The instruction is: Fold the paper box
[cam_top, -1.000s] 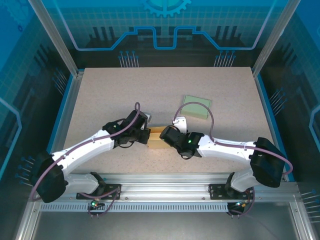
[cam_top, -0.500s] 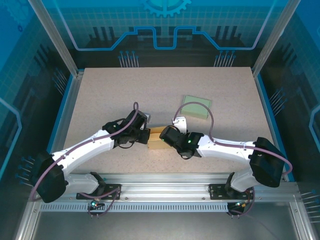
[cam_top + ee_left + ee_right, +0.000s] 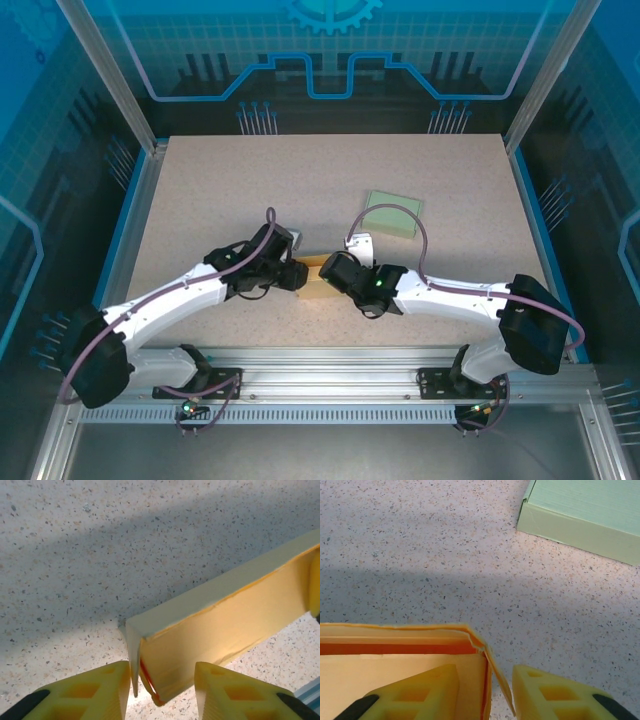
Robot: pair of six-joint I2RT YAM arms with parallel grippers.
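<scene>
The loose pale flap stands apart from the box's end. Next, my left gripper closes over both and pinches the flap against the box's end (image 3: pixel 149 680).
The yellow paper box (image 3: pixel 314 281) lies near the table's front middle, between my two grippers. In the left wrist view its end (image 3: pixel 220 620) points at the camera, with a loose pale flap on its left corner. My left gripper (image 3: pixel 296 275) (image 3: pixel 161 680) is open, its yellow fingers either side of that end with a gap on each side. My right gripper (image 3: pixel 330 271) (image 3: pixel 485 676) is open astride the box's end wall (image 3: pixel 492 680). One finger is inside the box (image 3: pixel 395 652), the other outside, and the wall's outer layer leans loose between them.
A flat pale green box (image 3: pixel 393 213) (image 3: pixel 585 515) lies on the speckled table (image 3: pixel 250 190) behind the right arm. Metal frame posts and blue side rails border the table. The aluminium base rail runs along the front edge.
My left gripper has opened, letting go of the box's end, and has drawn back slightly to the left. The right gripper and the box have stayed where they were.
</scene>
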